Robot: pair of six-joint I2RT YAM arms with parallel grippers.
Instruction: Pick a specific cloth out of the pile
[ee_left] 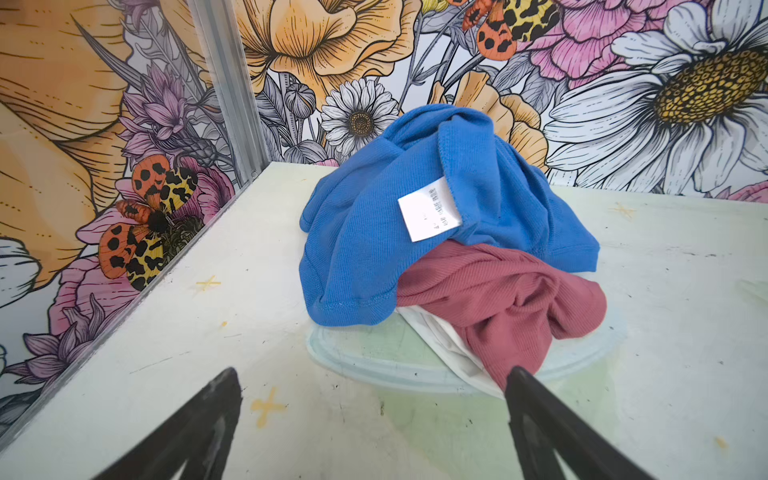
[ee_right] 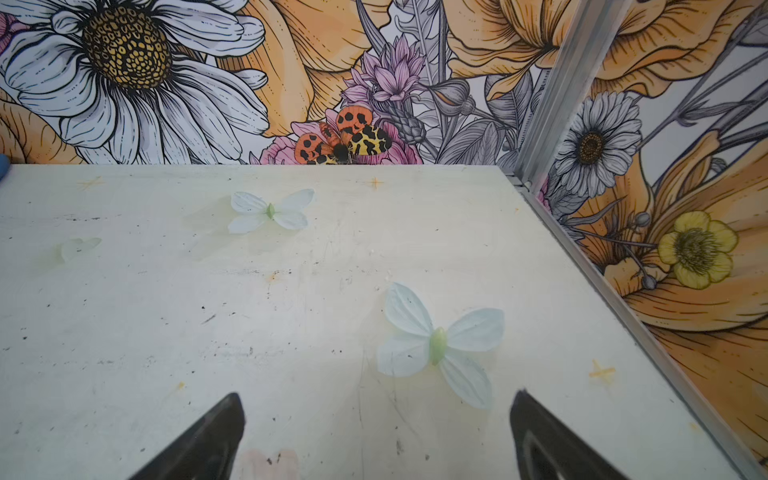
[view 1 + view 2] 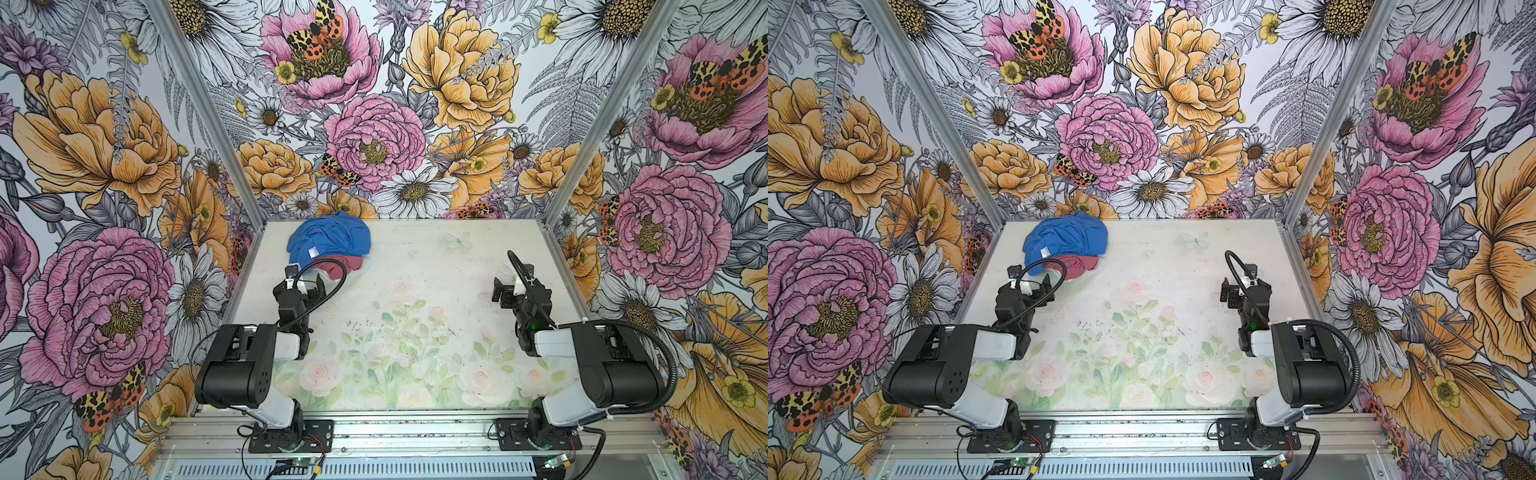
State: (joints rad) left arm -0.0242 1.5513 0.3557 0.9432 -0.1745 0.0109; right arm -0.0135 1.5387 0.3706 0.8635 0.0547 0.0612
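My left gripper should grip the thin folded edge [image 3: 328, 276] [image 1: 470, 365] of the white cloth, where it pokes out from under the red-pink garment.
The pile [image 3: 330, 247] lies at the back left of the table in both top views. On top is a royal-blue garment [image 1: 374, 232] with a white tag [image 1: 430, 208], and a dusty red-pink garment [image 1: 507, 299] lies under it. The white cloth [image 1: 440, 347] shows only as a thin folded edge beneath the red-pink one; the rest is hidden. My left gripper [image 1: 374, 374] stands open just in front of the pile [image 3: 1065, 245], one fingertip [image 1: 519, 378] close to the cloth's edge, nothing between the jaws. Over bare table at the right, my right gripper [image 2: 378, 397] is open and holds nothing.
Flower-printed walls and metal corner posts [image 3: 199, 104] [image 3: 602, 124] close the table [image 3: 415, 257] on three sides. The pile sits near the back-left corner post [image 1: 232, 91]. Flat printed butterflies [image 2: 438, 345] mark the tabletop. The arm bases stand on the front rail [image 3: 415, 432].
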